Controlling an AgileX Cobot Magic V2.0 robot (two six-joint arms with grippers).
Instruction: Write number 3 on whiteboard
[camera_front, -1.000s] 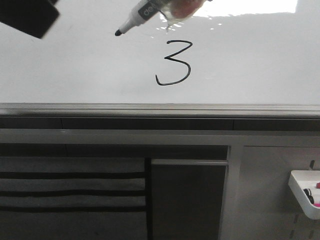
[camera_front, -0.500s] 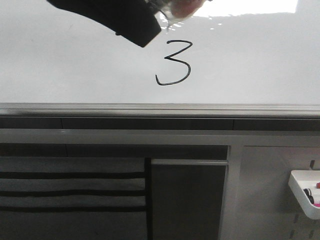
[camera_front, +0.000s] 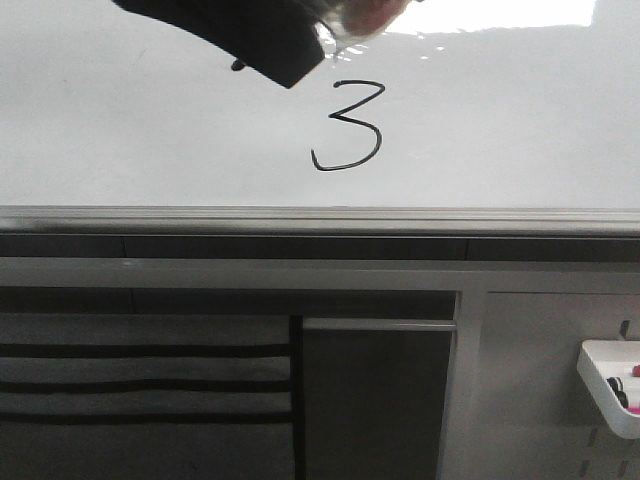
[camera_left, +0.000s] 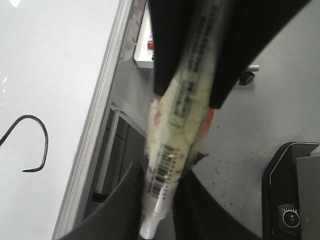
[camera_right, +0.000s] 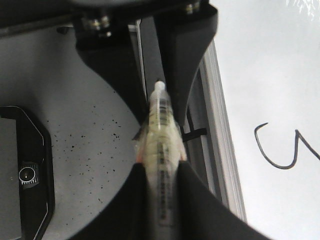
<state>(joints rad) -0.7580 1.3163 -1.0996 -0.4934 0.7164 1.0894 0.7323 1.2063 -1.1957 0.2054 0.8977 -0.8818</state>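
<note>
Next, my left gripper releases the marker on the bare whiteboard surface (camera_front: 75, 76), well to the side of the black 3.
The number 3 (camera_front: 350, 125) is drawn in thin black line on the whiteboard (camera_front: 500, 120). Its lower hook shows in the left wrist view (camera_left: 35, 145) and the right wrist view (camera_right: 280, 150). A marker (camera_left: 180, 115) wrapped in yellowish tape hangs up and left of the 3. My right gripper (camera_right: 162, 200) is shut on its body. My left gripper (camera_front: 270, 65) covers the marker's front end. Its fingers (camera_left: 125, 210) press both sides of the barrel. Only the black tip (camera_front: 237, 66) peeks out below it.
The board's silver frame (camera_front: 320, 218) runs along its lower edge, with grey shelving below. A small white tray (camera_front: 610, 385) with markers hangs at the lower right. A black device (camera_left: 292, 195) sits on the speckled floor.
My left gripper moved from the upper left corner rightward onto the marker's front end, hiding most of it. It has barely shifted in the last half second. The right gripper stayed put.
</note>
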